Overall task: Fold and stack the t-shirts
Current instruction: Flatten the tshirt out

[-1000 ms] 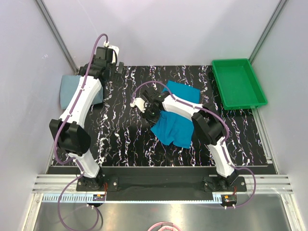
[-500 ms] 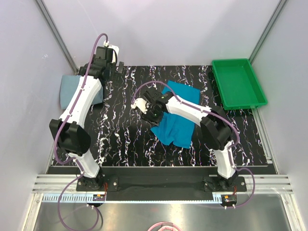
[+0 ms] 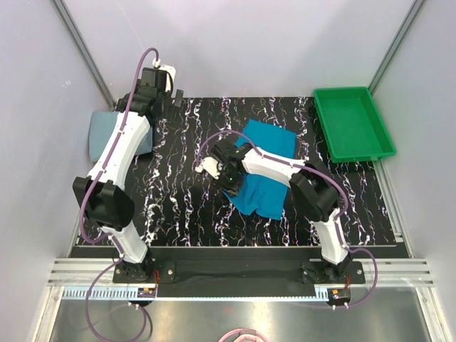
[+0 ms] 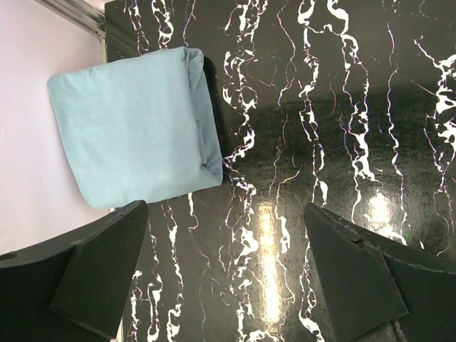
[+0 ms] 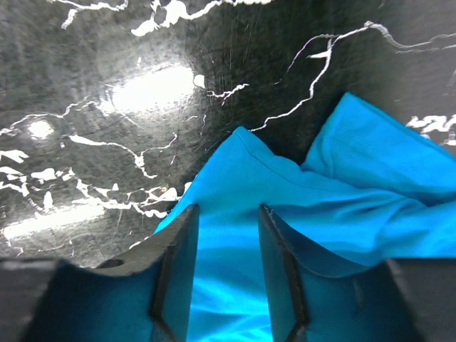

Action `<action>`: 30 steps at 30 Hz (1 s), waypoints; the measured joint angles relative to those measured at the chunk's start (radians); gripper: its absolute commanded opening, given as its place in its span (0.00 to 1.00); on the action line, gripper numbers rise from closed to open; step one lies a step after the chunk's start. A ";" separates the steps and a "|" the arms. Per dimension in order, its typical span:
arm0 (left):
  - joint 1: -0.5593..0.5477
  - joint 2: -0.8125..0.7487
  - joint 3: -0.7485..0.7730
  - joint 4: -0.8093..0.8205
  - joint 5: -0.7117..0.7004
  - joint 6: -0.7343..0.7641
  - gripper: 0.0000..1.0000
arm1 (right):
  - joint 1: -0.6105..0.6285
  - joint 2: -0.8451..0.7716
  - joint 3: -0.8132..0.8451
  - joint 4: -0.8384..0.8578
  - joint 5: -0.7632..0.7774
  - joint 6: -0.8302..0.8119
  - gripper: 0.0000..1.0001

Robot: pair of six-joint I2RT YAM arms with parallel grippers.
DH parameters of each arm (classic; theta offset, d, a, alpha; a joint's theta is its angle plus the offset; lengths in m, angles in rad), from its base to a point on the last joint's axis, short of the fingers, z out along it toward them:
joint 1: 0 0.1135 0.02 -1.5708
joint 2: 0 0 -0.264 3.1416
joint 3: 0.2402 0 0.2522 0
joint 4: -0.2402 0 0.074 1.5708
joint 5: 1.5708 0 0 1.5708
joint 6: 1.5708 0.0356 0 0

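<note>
I need to pinch the cloth (image 5: 246, 160) near its corner with my right gripper and pull it open before folding, because the teal-blue t-shirt's layers lie crooked and wrinkled.
The bright teal-blue t-shirt (image 3: 269, 137) lies partly folded and rumpled at the middle of the black marbled table (image 3: 178, 199). My right gripper (image 3: 229, 175) hovers over its left edge; in the right wrist view its jaws (image 5: 228, 211) stand apart above the teal cloth (image 5: 342, 206), gripping nothing. The pale grey-blue t-shirt (image 3: 107, 132) rests folded at the far left edge, seen as a neat square (image 4: 135, 121) in the left wrist view. Beside it, near the back of the table, my left gripper (image 4: 226, 210) is wide open and holds nothing; it also shows from above (image 3: 177, 97).
A green plastic tray (image 3: 353, 121) stands at the back right corner, on the marbled table. Pale walls and metal rails close the table on the left, back and right. Purple cables loop from both arms.
The right gripper's jaws have opened and it has shifted a little toward the near side over the teal shirt's left edge. The left arm has not moved.
</note>
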 measured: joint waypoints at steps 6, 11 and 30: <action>0.000 0.000 0.000 0.000 0.000 0.000 0.99 | 0.000 0.038 -0.002 0.000 0.009 0.001 0.28; 0.000 0.000 0.000 0.000 0.000 0.000 0.99 | 0.000 0.039 -0.005 0.003 0.024 0.004 0.13; 0.000 0.000 0.000 0.000 0.000 0.000 0.99 | 0.000 0.040 0.014 0.005 0.023 0.042 0.51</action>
